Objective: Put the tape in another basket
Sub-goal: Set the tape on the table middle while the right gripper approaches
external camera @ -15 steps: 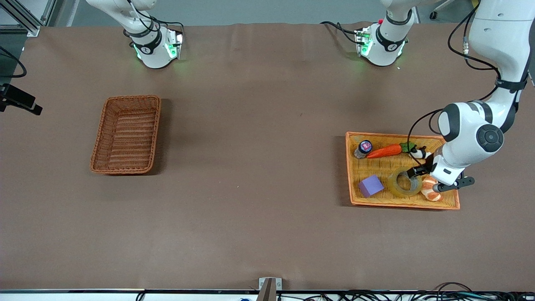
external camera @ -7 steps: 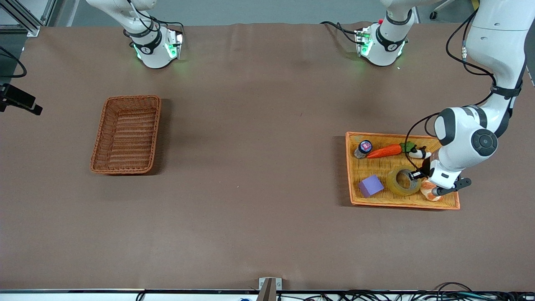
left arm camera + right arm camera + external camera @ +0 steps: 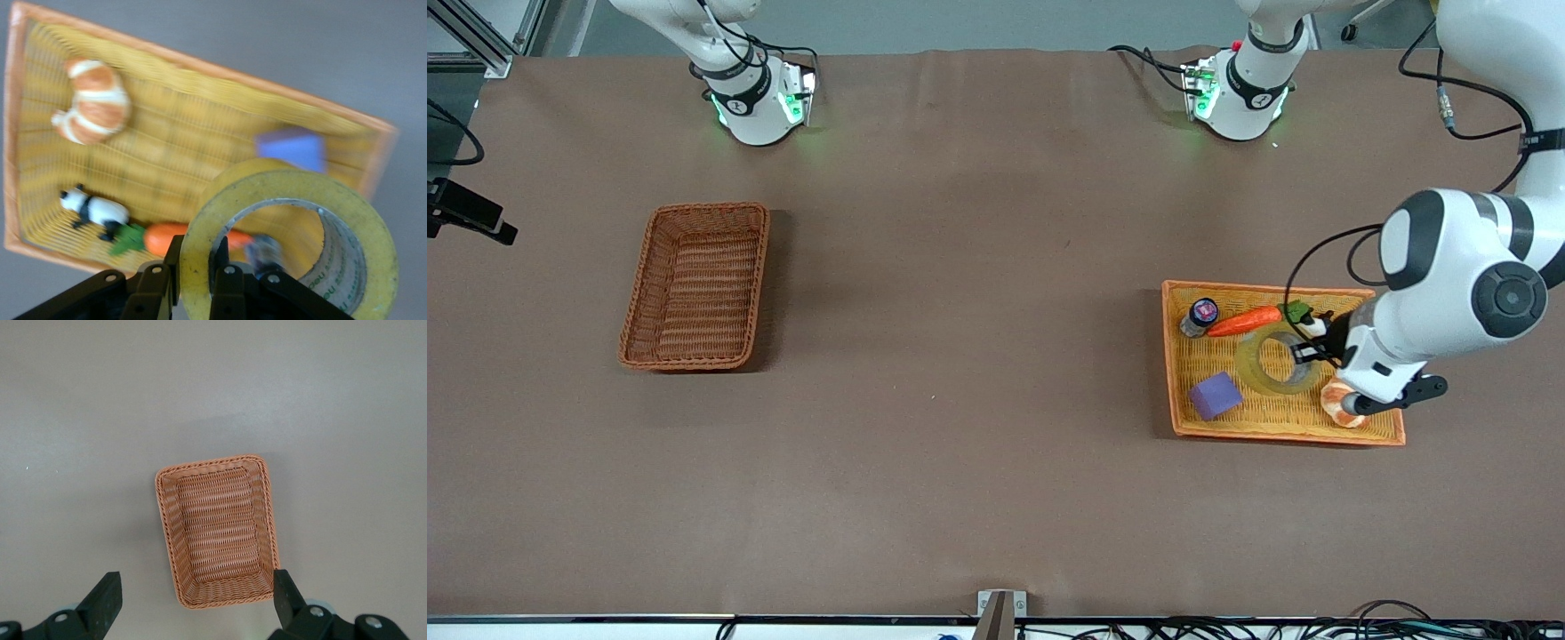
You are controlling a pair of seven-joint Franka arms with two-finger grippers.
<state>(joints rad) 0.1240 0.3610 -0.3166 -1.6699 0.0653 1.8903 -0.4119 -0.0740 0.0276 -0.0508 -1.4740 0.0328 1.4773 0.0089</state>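
The tape, now held up over the orange-yellow basket, will be let go by my left gripper on the bare brown tabletop (image 3: 946, 332) between the two baskets.
My left gripper (image 3: 1307, 353) is shut on the wall of the tape (image 3: 1272, 363), a translucent yellowish ring, and holds it up over the flat orange-yellow basket (image 3: 1263, 287). In the left wrist view the gripper (image 3: 197, 251) has one finger outside and one inside the tape (image 3: 280, 183). The narrow reddish-brown wicker basket (image 3: 696, 284) sits empty toward the right arm's end of the table. My right gripper (image 3: 195, 587) is open and empty, high over that basket (image 3: 217, 527); part of it shows at the left edge of the front view.
The orange-yellow basket (image 3: 167, 133) holds a carrot (image 3: 1245, 320), a purple block (image 3: 1216, 395), a croissant (image 3: 1338, 400), a panda toy (image 3: 1312, 327) and a small bottle (image 3: 1200, 316). Bare brown tabletop lies between the two baskets.
My left gripper closed on the tape and lifted it off the orange-yellow basket's floor; the left arm rose. The right arm has not moved.
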